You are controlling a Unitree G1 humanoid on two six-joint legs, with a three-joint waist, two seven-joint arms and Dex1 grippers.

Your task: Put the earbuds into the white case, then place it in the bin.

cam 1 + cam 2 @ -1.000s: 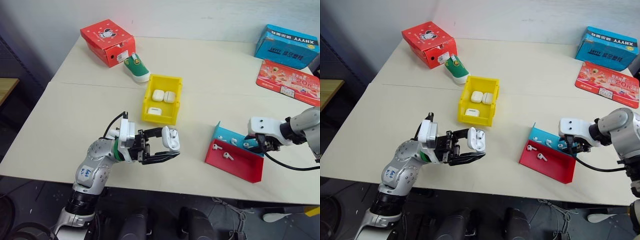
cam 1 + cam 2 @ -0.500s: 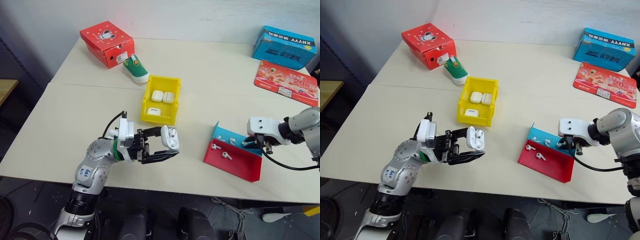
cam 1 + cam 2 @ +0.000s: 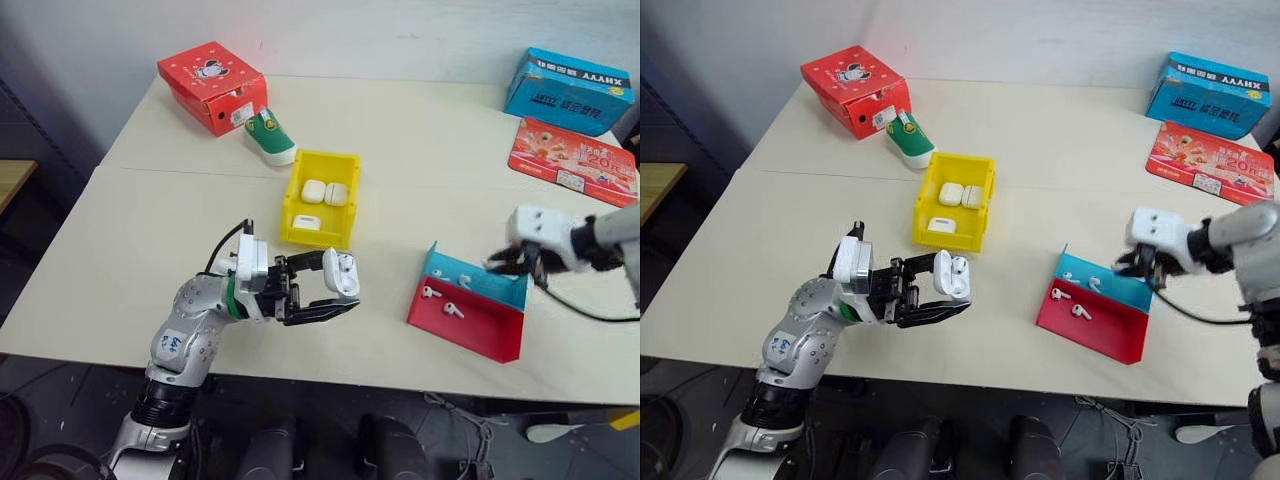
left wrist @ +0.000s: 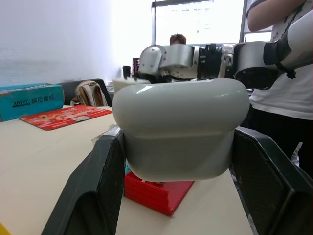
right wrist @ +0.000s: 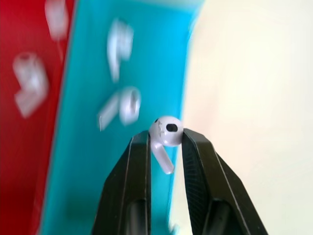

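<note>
My right gripper is going to set the earbud free inside the open white case [image 3: 346, 267] that sits between the black fingers of my left gripper. The earbud now hovers over the tray's back edge.
My left gripper [image 3: 345, 290] is shut on the white case [image 3: 340, 274] and holds it above the table's front part with its lid flipped open. In the left wrist view the case [image 4: 181, 127] sits between the two black fingers [image 4: 98, 191]. My right gripper [image 3: 500, 265] hovers over the back edge of the red-and-blue tray [image 3: 465, 330]. It is shut on one earbud [image 5: 165, 132], pinched by its head with the stem hanging down. More earbuds [image 3: 432, 293] lie in the tray. The yellow bin [image 3: 318, 238] stands mid-table with three white cases [image 3: 315, 191] in it.
A red cardboard box [image 3: 212, 84] and a small green shoe [image 3: 271, 137] sit at the back left. A blue box [image 3: 570, 90] and a flat red packet [image 3: 572, 155] lie at the back right. A person [image 4: 274, 58] stands beyond my right arm.
My right gripper has closed on an earbud and lifted up out of the tray. The left gripper with the case has stayed put.
</note>
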